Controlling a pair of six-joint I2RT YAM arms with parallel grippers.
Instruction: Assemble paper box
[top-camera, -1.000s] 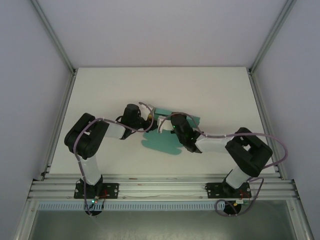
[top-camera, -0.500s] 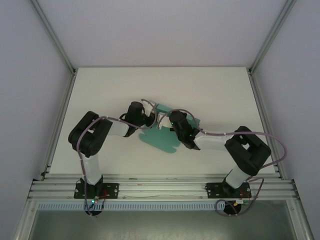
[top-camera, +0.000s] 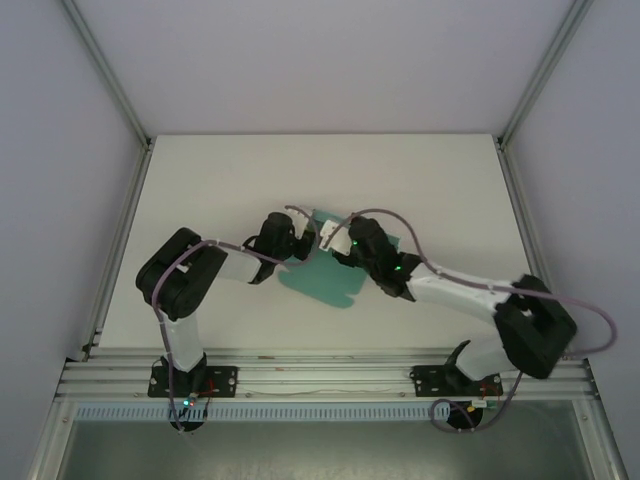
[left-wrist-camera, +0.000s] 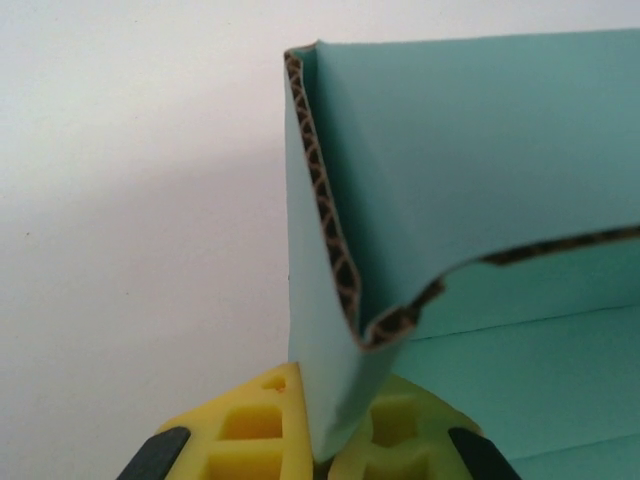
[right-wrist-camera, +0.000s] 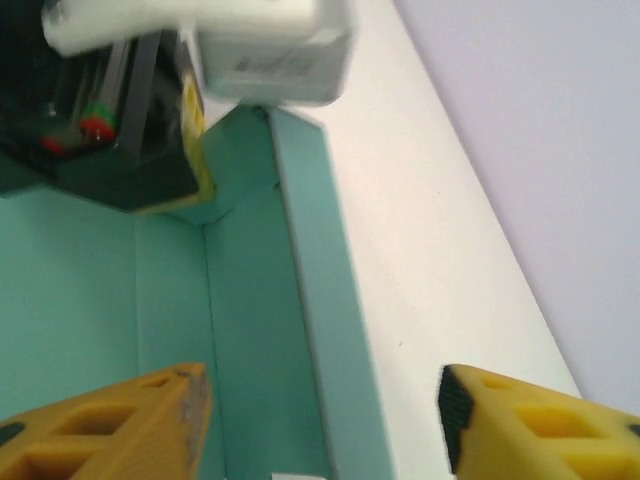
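I can see my left gripper pinching the slanted paper box by the near end of its side, so next I grip closer to the box's far corner (left-wrist-camera: 303, 58) and turn the box square.
The paper box (top-camera: 322, 278) is a teal card sheet, partly folded, lying mid-table between both arms. My left gripper (top-camera: 303, 243) is at its far left corner. In the left wrist view its yellow fingers (left-wrist-camera: 245, 425) are shut on a raised corrugated flap (left-wrist-camera: 340, 330) of the paper box, which curls upright beside a taller wall (left-wrist-camera: 470, 150). My right gripper (top-camera: 328, 237) hovers over the same far edge. Its yellow fingers (right-wrist-camera: 120, 420) stand open on either side of an upright teal wall (right-wrist-camera: 320, 300), touching nothing. The left gripper (right-wrist-camera: 130, 140) shows at the corner ahead.
The white table (top-camera: 200, 180) has bare surface all round the sheet. Aluminium frame rails (top-camera: 118, 240) line both sides, and a slotted rail (top-camera: 320, 375) runs along the near edge by the arm bases.
My left gripper has closed on the box flap. My right gripper has let go and opened, and its arm has stretched out higher, elbow shifted right.
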